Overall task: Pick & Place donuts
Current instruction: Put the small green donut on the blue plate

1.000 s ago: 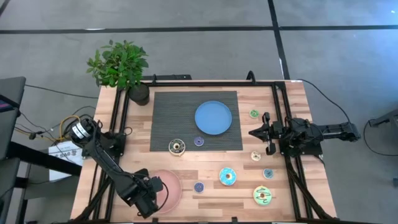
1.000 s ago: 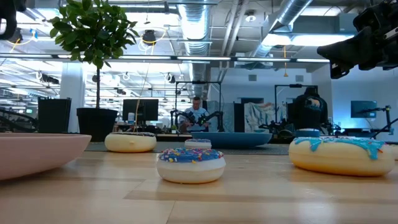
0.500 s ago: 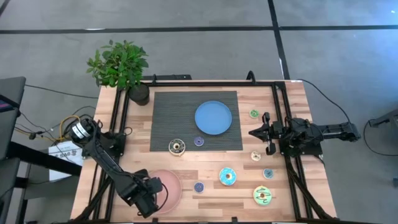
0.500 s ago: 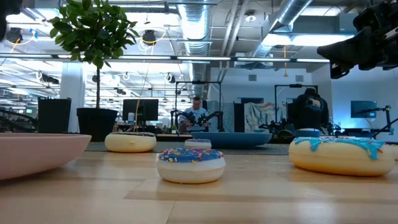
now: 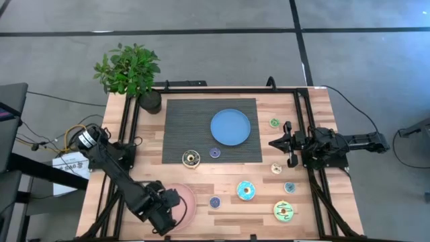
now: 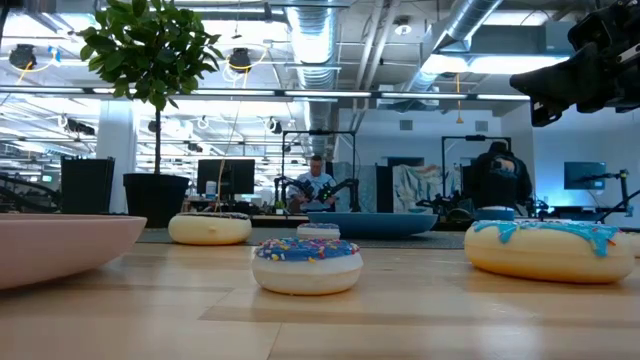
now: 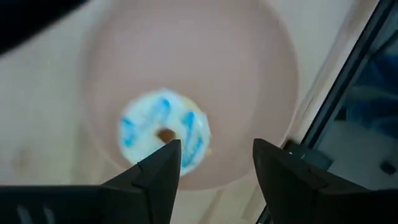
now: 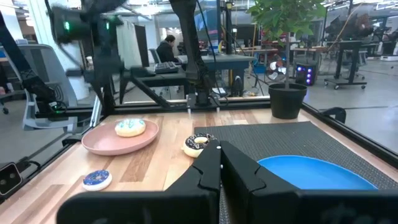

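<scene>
Next, my right gripper grips the sides of the small green donut (image 5: 274,123), the one that is on the table next to the dark mat.
A white donut with blue streaks (image 7: 165,130) lies flat in the pink plate (image 7: 249,74), also visible in the right wrist view as the donut (image 8: 130,127). My left gripper (image 7: 214,162) hovers open above it, fingers pointing down, touching nothing; in the high view the left gripper (image 5: 168,210) hides the donut. Other donuts lie on the table: a large blue one (image 5: 246,191), a large green one (image 5: 284,212), a brown one (image 5: 191,158) and several small ones. My right gripper (image 5: 274,143) waits shut at the right side.
A blue plate (image 5: 230,127) sits on the dark mat (image 5: 181,114). A potted plant (image 5: 131,74) stands at the far left corner. Black frame rails (image 5: 131,134) run along both sides. A small blue-sprinkled donut (image 6: 307,264) lies right of the pink plate (image 6: 60,245).
My left gripper has risen above the pink plate and shifted slightly toward the table's right. The donuts on the table have stayed where they were.
</scene>
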Controlling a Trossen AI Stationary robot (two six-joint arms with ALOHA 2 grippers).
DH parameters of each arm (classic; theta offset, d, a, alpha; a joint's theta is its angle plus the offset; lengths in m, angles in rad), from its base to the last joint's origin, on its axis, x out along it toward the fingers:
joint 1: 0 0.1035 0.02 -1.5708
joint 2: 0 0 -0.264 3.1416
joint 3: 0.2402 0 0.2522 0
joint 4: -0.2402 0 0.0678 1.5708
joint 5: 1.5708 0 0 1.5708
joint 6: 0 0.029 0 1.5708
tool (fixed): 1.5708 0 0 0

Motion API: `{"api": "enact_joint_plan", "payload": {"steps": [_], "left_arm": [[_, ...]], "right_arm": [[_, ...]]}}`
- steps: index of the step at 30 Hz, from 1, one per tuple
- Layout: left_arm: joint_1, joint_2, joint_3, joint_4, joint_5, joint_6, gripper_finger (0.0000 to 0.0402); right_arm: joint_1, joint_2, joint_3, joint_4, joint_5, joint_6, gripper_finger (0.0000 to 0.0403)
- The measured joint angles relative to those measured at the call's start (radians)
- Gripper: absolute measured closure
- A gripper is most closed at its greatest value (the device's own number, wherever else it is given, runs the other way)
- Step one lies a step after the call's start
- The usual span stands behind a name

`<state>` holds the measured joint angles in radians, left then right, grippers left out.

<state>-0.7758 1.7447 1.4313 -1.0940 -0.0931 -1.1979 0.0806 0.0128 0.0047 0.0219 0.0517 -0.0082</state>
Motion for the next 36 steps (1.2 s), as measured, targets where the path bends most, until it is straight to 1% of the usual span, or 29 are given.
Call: {"api": "enact_joint_plan", "payload": {"steps": [4,7,10,14,17,20,25,28,29,33,36], "left_arm": [[0.077,0.0,0.184,-0.183,-0.058,0.043,0.0207],[0.148,-0.001,0.306,-0.251,-0.097,0.115,0.0207],[0.223,-0.001,0.398,-0.26,-0.142,0.262,0.0207],[0.308,-0.001,0.468,-0.213,-0.185,0.49,0.0207],[0.365,-0.002,0.474,-0.133,-0.191,0.57,0.0207],[0.425,0.0,0.474,-0.053,-0.189,0.589,0.0207],[0.542,0.009,0.47,0.053,-0.158,0.611,0.0207],[0.606,0.007,0.445,0.177,-0.152,0.702,0.0207],[0.622,0.008,0.441,0.196,-0.143,0.735,0.0207],[0.665,0.008,0.404,0.268,-0.105,0.854,0.0207],[0.67,0.008,0.347,0.27,-0.125,0.897,0.0207]], "right_arm": [[0.0,0.0,0.0,0.0,0.0,0.0,0.0403],[0.0,0.0,0.0,0.0,0.0,0.0,0.0403],[0.0,0.0,0.0,0.0,0.0,0.0,0.0403],[0.0,0.0,0.0,0.0,0.0,0.0,0.0403],[0.0,0.0,0.0,0.0,0.0,0.0,0.0403],[0.0,0.0,0.0,0.0,0.0,0.0,0.0403],[0.0,0.0,0.0,0.0,0.0,0.0,0.0403],[0.001,0.0,0.0,0.0,-0.001,0.002,0.0403],[0.004,0.0,0.0,0.0,-0.001,0.014,0.0403],[0.01,0.0,0.0,0.0,-0.001,0.052,0.0403],[0.01,0.0,0.0,0.001,0.0,0.139,0.0403]]}}
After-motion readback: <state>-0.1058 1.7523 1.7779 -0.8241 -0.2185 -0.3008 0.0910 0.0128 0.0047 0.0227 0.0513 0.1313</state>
